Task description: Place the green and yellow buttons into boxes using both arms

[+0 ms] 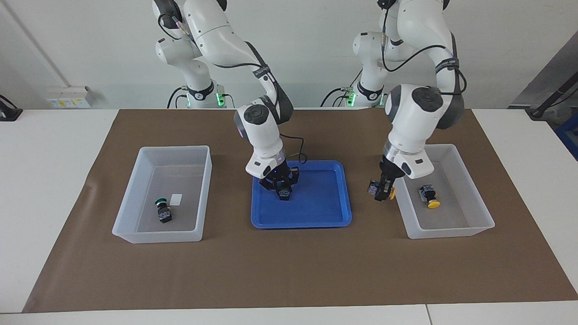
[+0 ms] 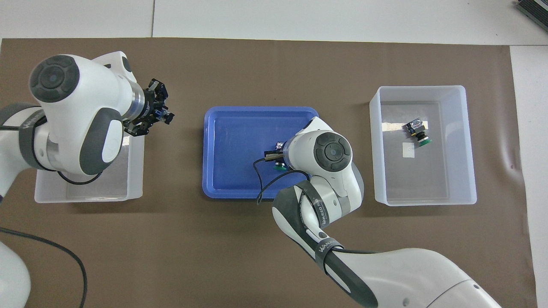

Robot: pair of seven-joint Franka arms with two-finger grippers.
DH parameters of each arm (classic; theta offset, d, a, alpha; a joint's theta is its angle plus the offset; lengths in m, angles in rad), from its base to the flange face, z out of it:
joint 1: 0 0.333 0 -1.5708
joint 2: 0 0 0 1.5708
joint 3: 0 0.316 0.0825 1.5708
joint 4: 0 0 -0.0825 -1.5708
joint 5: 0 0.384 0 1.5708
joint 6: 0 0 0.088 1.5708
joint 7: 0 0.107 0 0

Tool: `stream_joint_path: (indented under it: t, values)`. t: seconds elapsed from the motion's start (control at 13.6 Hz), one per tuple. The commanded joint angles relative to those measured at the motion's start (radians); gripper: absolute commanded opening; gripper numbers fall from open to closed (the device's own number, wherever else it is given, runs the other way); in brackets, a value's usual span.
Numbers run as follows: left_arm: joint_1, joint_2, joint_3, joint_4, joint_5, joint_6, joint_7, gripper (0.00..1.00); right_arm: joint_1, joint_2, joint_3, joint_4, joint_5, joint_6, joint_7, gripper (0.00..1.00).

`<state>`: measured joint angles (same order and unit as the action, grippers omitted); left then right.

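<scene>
My left gripper holds its yellow button for now. I should have it let that button go close beside the other yellow button in the clear box (image 2: 88, 135).
My left gripper (image 1: 383, 192) is shut on a yellow button (image 1: 392, 193) and hangs over the brown mat, just outside the wall of the clear box (image 1: 478, 225) at the left arm's end. A second yellow button (image 1: 429, 196) lies in that box. My right gripper (image 1: 283, 192) is down in the blue tray (image 1: 316, 212), shut on a green button (image 2: 280, 167) whose cap peeks out under the wrist in the overhead view. Another green button (image 1: 162, 212) lies in the clear box (image 1: 156, 237) at the right arm's end.
A brown mat (image 1: 289, 271) covers the middle of the white table. The tray sits between the two boxes. A small white label (image 1: 176, 199) lies on the floor of the box with the green button.
</scene>
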<state>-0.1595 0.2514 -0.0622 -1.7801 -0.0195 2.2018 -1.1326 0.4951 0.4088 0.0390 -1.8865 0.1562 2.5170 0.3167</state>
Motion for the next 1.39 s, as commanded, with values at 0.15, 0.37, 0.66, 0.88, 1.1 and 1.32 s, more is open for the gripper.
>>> stream_joint_path:
  t: [0.15, 0.37, 0.66, 0.88, 1.1, 1.32]
  values:
    - [0.167, 0.006, -0.013, 0.025, -0.017, -0.054, 0.622, 0.0, -0.15, -0.131, 0.001, 0.089, 0.019, -0.242, -0.078, 0.0]
    - [0.241, 0.005, -0.011, 0.016, -0.017, -0.059, 0.883, 0.0, -0.258, -0.172, 0.001, 0.089, 0.019, -0.326, -0.297, 0.0]
    - [0.319, 0.0, -0.007, -0.008, -0.013, -0.044, 1.189, 0.0, -0.395, -0.188, 0.001, 0.08, 0.017, -0.403, -0.701, 0.0]
    - [0.34, -0.001, -0.005, -0.088, -0.005, 0.039, 1.274, 0.0, -0.464, -0.212, -0.001, 0.011, 0.003, -0.385, -0.948, 0.0]
    - [0.347, 0.017, -0.005, -0.183, -0.005, 0.18, 1.333, 0.0, -0.501, -0.226, -0.002, -0.095, -0.006, -0.29, -1.134, 0.0]
    - [0.348, 0.049, -0.004, -0.196, -0.004, 0.228, 1.341, 0.0, -0.501, -0.226, -0.002, -0.166, -0.119, -0.186, -1.237, 0.0]
